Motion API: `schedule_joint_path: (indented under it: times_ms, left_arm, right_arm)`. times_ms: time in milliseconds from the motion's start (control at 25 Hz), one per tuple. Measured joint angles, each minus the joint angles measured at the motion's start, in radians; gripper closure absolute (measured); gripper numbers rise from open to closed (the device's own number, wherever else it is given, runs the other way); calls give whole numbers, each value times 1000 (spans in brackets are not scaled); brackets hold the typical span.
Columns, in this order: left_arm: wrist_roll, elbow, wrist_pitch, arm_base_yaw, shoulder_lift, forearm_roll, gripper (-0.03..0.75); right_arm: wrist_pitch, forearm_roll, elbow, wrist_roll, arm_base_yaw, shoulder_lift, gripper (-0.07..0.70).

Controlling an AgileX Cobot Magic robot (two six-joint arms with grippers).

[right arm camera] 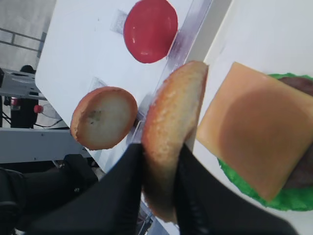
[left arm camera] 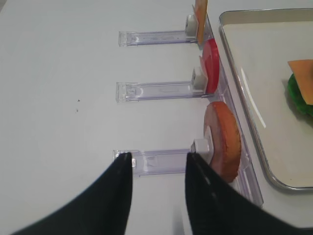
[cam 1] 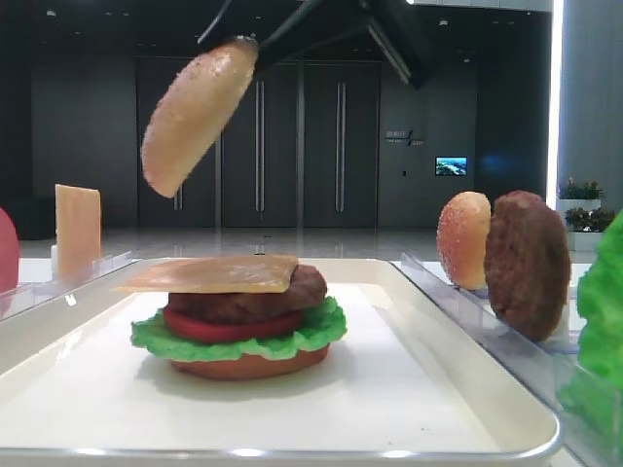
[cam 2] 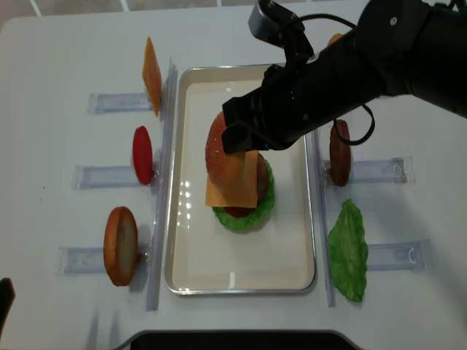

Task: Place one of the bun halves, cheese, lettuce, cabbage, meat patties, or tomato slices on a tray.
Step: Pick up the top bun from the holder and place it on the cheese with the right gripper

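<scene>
My right gripper is going to set the top bun down and release it on the cheese square (cam 2: 238,177) (right arm camera: 262,133) that is covering the meat patty.
My right gripper (right arm camera: 161,159) is shut on a domed, sesame-speckled top bun (right arm camera: 173,127), held on edge between the black fingers. In the overhead view this bun (cam 2: 221,149) hangs tilted above the left part of a stack on the white tray (cam 2: 197,248). The stack is a bottom bun, lettuce (cam 1: 238,341), a tomato slice, a meat patty and a cheese (cam 1: 214,274) square on top. My left gripper (left arm camera: 159,159) stands open and empty over the table left of the tray, above a clear rack beside a bun half (left arm camera: 225,142).
Clear racks flank the tray. On the left stand a cheese slice (cam 2: 152,75), a tomato slice (cam 2: 142,154) and a bun half (cam 2: 120,246). On the right stand a patty (cam 2: 339,152) and a lettuce leaf (cam 2: 349,251). The right arm reaches across the tray's far end.
</scene>
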Motion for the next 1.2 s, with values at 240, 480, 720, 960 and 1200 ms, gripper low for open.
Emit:
schedule_joint_path:
  times_ms: [240,480,720,960,1200]
  left_arm:
    - [0,0,0,0,0,0,433]
    - [0,0,0,0,0,0,433]
    - [0,0,0,0,0,0,433]
    - [0,0,0,0,0,0,433]
    - [0,0,0,0,0,0,433]
  right_arm:
    - [-50,315,129,-329,-50,3,489]
    - [-39,379,133,-380,-50,51,489]
    - [-26,379,133,-384,-50,103,489]
    - [-26,378,133,-384,-50,105,489]
    - [-32,378,133,-382,-50,105,489]
